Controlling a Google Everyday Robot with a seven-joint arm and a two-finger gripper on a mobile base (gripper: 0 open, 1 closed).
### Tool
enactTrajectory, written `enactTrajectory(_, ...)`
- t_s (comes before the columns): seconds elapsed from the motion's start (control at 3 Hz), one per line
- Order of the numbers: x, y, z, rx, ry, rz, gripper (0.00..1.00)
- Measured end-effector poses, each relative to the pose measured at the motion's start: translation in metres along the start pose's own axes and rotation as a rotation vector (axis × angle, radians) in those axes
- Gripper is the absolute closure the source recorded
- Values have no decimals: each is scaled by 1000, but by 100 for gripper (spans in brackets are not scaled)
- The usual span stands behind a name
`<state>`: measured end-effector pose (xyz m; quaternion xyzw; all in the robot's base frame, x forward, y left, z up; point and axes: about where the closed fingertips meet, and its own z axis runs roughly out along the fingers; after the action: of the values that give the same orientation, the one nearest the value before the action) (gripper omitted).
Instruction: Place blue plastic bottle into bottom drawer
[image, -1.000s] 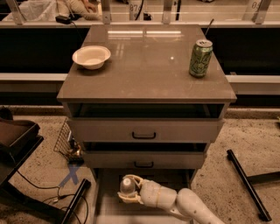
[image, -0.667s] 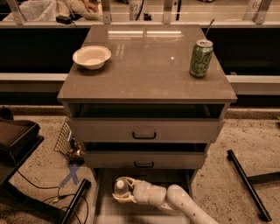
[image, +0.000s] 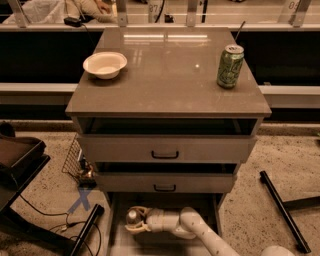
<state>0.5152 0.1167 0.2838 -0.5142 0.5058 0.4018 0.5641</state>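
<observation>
Next, my gripper lets go of the blue plastic bottle beside the bottom drawer's side (image: 126, 228) that is nearest to the wire basket. The bottle is now held at the drawer.
The bottom drawer (image: 119, 239) is pulled out at the foot of the cabinet, showing its flat grey-brown floor. My gripper (image: 134, 220) reaches in from the lower right on a white arm and hangs over the drawer's left half. Its fingers (image: 137, 229) curve around the plastic bottle (image: 132, 216). I see the bottle mostly end-on as a small pale round top, and the fingers hide its body. I cannot tell whether the bottle touches the drawer floor.
A green soda can (image: 229, 66) stands at the cabinet top's right, and a white bowl (image: 105, 64) at its left. Both upper drawers (image: 165, 149) are slightly out. A black bar (image: 282, 210) lies on the floor at the right. A dark cart (image: 17, 160), wire basket (image: 74, 159) and cables are at the left.
The gripper with the bottle has moved left over the bottom drawer. The can, bowl and upper drawers have not moved.
</observation>
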Motion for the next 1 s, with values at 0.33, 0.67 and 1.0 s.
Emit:
enactTrajectory(0.33, 2, -8, -6, 22, 11, -2, 100)
enactTrajectory(0.67, 5, -3, 2, 9, -6, 22, 100)
enactTrajectory(1.0, 13, 4, 17, -8, -64, 59, 100)
